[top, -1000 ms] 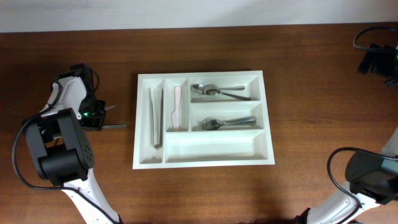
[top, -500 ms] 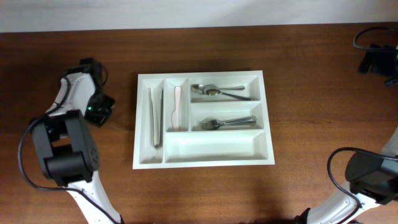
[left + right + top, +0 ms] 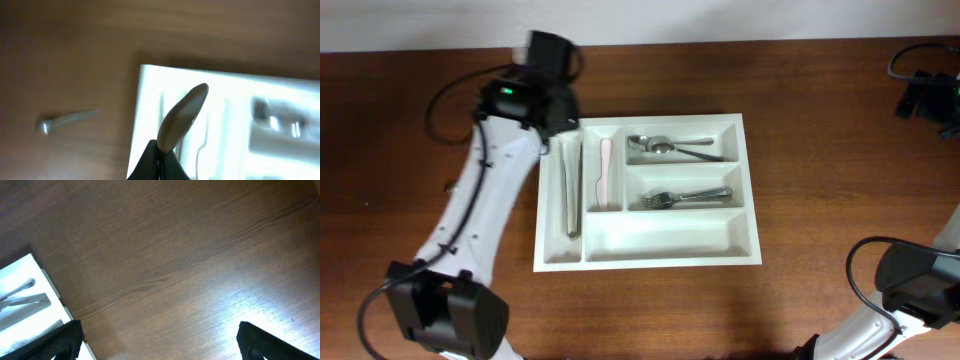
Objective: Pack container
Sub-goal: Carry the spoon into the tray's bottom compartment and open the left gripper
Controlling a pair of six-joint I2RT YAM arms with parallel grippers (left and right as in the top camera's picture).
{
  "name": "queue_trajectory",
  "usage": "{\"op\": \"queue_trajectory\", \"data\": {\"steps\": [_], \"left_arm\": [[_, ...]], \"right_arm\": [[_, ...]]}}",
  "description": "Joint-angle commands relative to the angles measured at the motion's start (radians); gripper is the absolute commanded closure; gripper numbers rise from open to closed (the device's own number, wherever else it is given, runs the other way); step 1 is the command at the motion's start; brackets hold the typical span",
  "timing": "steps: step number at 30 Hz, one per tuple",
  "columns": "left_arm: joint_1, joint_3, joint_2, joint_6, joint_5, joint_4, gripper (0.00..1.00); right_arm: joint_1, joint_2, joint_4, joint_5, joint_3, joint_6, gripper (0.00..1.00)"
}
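I should let go of the grey utensil with my left gripper in the tray's empty long compartment (image 3: 656, 235), next to the one that holds the forks.
The container (image 3: 650, 262) is a white cutlery tray in the middle of the table, also seen in the left wrist view (image 3: 146, 105) and at the edge of the right wrist view (image 3: 25, 267). It holds long metal pieces (image 3: 570, 185), a pale knife (image 3: 605, 175), spoons (image 3: 670, 147) and forks (image 3: 685, 196). My left gripper (image 3: 560, 108) hovers over the tray's far left corner. In its wrist view the left gripper (image 3: 161, 151) is shut on a grey utensil (image 3: 180, 117) with a rounded end pointing upward. My right gripper (image 3: 165, 347) stands wide open over bare wood at the far right.
A small metal piece (image 3: 67, 120) lies on the wood left of the tray in the left wrist view. The right arm (image 3: 923, 95) sits at the table's far right edge. The left arm (image 3: 485, 200) stretches along the tray's left side.
The left gripper shut on a utensil that lay on the table left of the tray, lifted it and swung right and back to the tray's far left corner. The right arm stayed still.
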Motion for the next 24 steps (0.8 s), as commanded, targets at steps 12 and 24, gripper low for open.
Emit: {"op": "queue_trajectory", "data": {"steps": [12,24], "left_arm": [[-0.294,-0.003,0.090,0.789,0.376,-0.066,0.98],[-0.352,-0.063,0.172,0.827,0.485,-0.216,0.98]], "right_arm": [[-0.002,0.000,0.004,-0.003,0.001,0.011,0.01],[-0.002,0.000,0.005,-0.003,0.001,0.012,0.01]]}}
